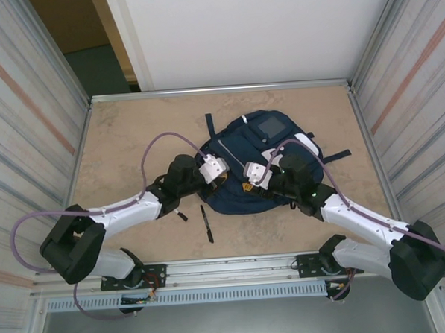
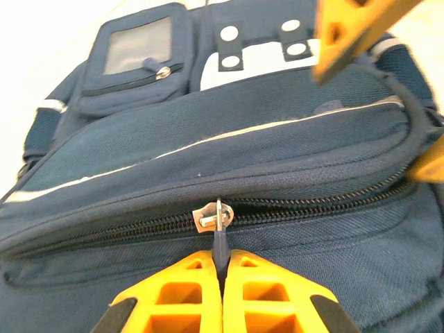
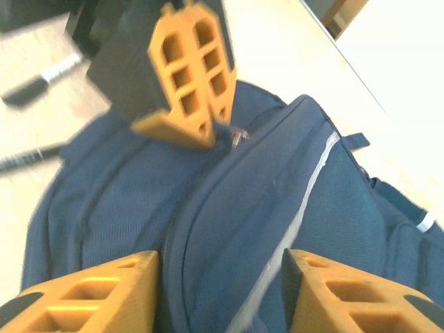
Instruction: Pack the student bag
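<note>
My right gripper should pinch the zip's raised edge [image 2: 284, 182] to steady the bag while my left gripper pulls, since the bag slants and its zip is shut past the slider.
The student bag [image 1: 264, 143] is a navy backpack lying flat at the table's middle, seen close in the left wrist view [image 2: 208, 146] and the right wrist view [image 3: 277, 201]. My left gripper [image 2: 222, 262] is shut on the dark zipper pull [image 2: 220, 244], which hangs from a metal slider [image 2: 211, 216] on the bag's long zip. From above, that gripper [image 1: 229, 178] sits at the bag's near left side. My right gripper [image 3: 222, 270] is open, its fingers [image 3: 104, 288] on either side of a raised fold of bag fabric. It faces the left gripper [image 3: 198, 128] from close by.
A black pen [image 1: 207, 223] and a shorter dark marker [image 1: 182, 215] lie on the table in front of the bag, near the left arm. Metal walls [image 1: 40, 109] close in both sides, and a rail [image 1: 235, 266] runs along the near edge.
</note>
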Robot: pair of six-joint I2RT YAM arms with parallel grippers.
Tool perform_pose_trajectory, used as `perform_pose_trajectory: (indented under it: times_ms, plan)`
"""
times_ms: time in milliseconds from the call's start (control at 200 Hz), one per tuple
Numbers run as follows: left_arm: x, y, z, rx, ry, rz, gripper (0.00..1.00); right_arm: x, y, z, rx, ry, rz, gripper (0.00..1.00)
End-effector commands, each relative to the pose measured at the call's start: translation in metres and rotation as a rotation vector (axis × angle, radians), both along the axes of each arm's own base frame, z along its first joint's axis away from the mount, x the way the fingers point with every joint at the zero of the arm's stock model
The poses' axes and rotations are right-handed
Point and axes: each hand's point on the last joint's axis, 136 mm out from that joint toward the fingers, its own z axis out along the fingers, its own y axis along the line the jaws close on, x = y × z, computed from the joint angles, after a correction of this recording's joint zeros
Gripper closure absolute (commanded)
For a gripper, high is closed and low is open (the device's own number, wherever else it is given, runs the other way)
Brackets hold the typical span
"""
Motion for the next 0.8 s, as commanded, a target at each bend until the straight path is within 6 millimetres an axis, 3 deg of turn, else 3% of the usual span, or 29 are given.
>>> perform_pose_trajectory:
  times_ms: [0,180,286,406,611,717,797]
  plan:
    - [-0.01,-0.033,0.05,-0.167,-0.026,-0.108,1.0,-0.001,0.007,0.017,0.132,0.026,-0.024,0.45]
    - [-0.009,-0.051,0.052,-0.169,-0.018,-0.123,1.0,0.009,0.004,-0.001,0.061,0.033,-0.09,0.48]
    - [-0.001,-0.045,0.048,-0.12,-0.059,-0.07,1.0,0.021,-0.013,-0.016,-0.031,-0.021,-0.17,0.81]
    - [0.019,-0.018,0.034,-0.061,-0.081,0.073,1.0,0.018,-0.026,-0.005,-0.018,-0.004,-0.155,0.97]
    - [0.062,0.052,0.008,-0.028,-0.005,0.325,1.0,0.012,-0.035,0.006,0.012,-0.014,-0.099,0.99]
    - [0.06,0.069,0.009,0.02,0.008,0.328,1.0,0.014,-0.04,0.007,-0.011,-0.035,-0.097,1.0]
    - [0.05,0.073,0.014,0.038,0.018,0.312,1.0,0.026,-0.047,0.016,0.024,-0.043,-0.104,1.0]
